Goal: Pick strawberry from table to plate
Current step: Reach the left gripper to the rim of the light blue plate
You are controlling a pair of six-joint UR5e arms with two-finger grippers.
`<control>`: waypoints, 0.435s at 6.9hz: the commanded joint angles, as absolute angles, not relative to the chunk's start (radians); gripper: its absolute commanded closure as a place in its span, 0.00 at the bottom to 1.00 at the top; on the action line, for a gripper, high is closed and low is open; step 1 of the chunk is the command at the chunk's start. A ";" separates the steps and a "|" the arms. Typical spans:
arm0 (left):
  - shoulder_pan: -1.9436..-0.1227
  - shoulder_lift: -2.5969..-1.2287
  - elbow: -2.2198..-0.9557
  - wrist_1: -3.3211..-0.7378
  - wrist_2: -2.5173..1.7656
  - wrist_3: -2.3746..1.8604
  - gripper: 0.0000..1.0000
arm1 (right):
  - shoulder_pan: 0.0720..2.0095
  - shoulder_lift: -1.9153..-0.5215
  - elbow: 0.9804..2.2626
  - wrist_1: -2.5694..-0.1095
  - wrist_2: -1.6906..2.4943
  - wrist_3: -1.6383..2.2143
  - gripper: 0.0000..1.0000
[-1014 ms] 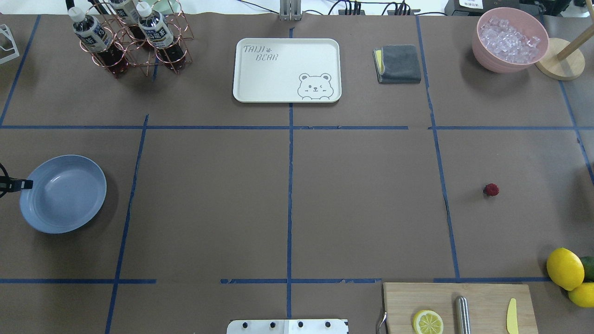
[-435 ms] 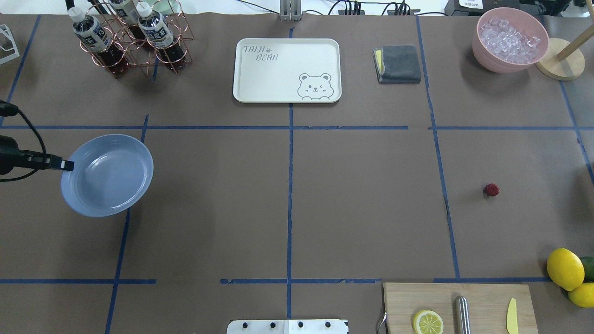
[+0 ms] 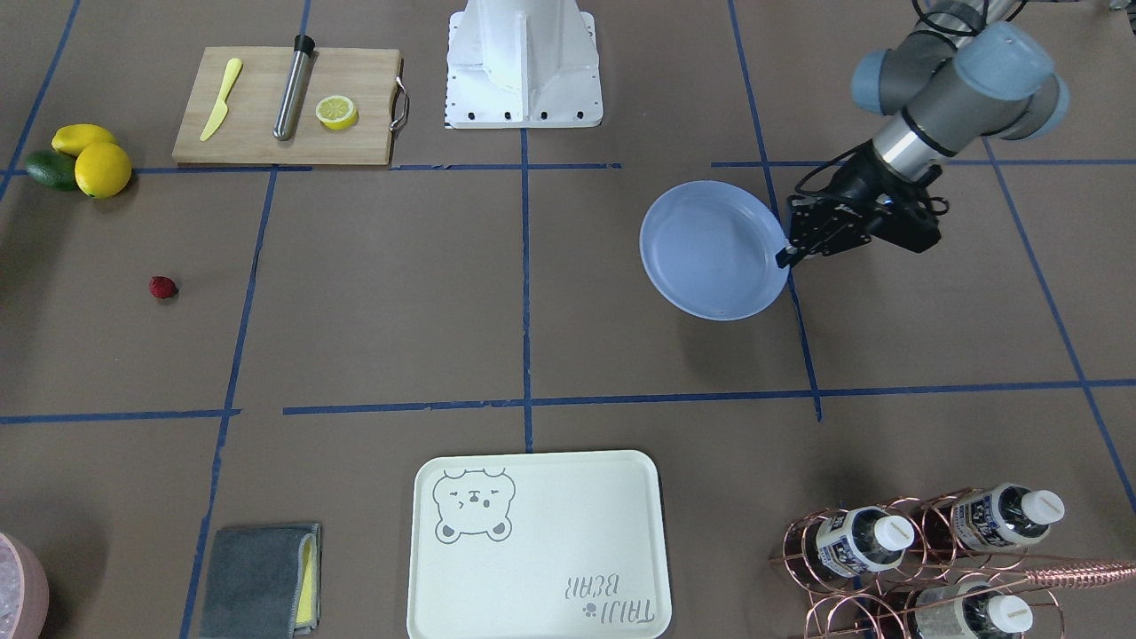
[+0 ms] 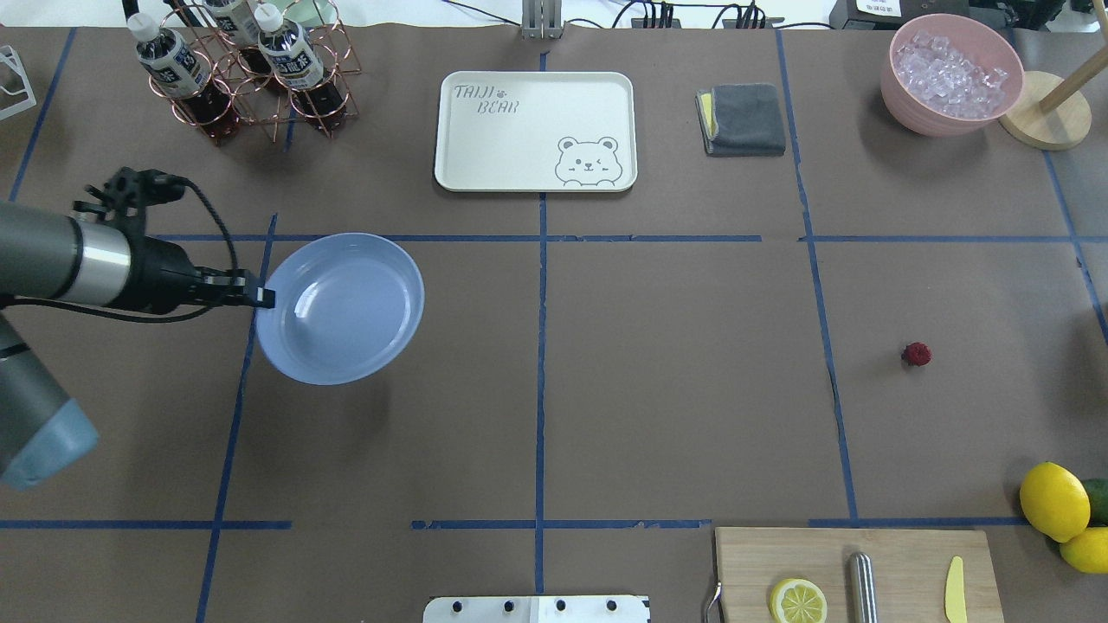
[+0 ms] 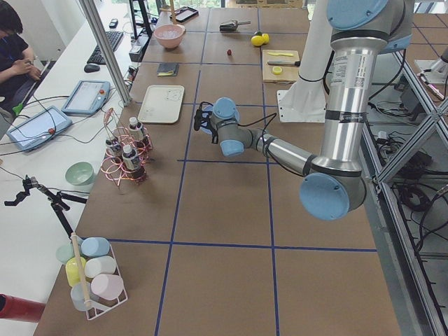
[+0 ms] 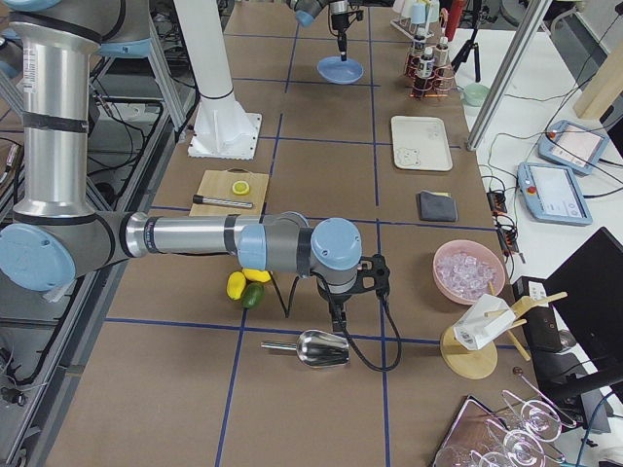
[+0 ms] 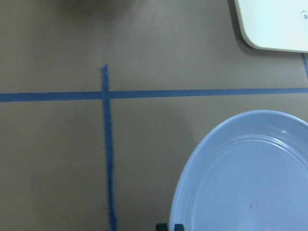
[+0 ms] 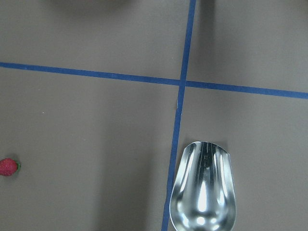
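Observation:
Next, I release the light-blue plate with my left gripper across the blue line (image 3: 521, 252) between the white stand and bear tray.
The strawberry (image 4: 916, 353), small and red, lies alone on the table (image 4: 675, 389) at the right, also seen in the front-facing view (image 3: 162, 287) and at the left edge of the right wrist view (image 8: 8, 167). The light-blue plate (image 4: 346, 311) hangs a little above the table left of centre, casting a shadow. My left gripper (image 4: 264, 297) is shut on the plate's left rim (image 3: 714, 253). The plate fills the lower right of the left wrist view (image 7: 250, 183). My right gripper (image 6: 337, 313) shows only in the right side view, so I cannot tell its state.
A cream bear tray (image 4: 535, 130), a bottle rack (image 4: 242, 78), a grey cloth (image 4: 743, 118) and a pink bowl of ice (image 4: 950, 73) line the far edge. A cutting board (image 4: 853, 575) and lemons (image 4: 1053, 500) sit front right. A metal scoop (image 8: 204, 192) lies under my right wrist.
My left arm has carried the plate to the right, from the table's left edge toward the middle, and a little farther away. The strawberry has stayed put.

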State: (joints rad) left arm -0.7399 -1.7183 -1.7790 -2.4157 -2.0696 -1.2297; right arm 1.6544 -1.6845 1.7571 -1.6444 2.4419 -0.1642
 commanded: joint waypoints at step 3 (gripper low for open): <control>-0.474 -2.000 -1.642 -2.318 -1.838 -1.411 1.00 | 1.667 -1.690 1.764 -1.643 2.447 -0.166 0.00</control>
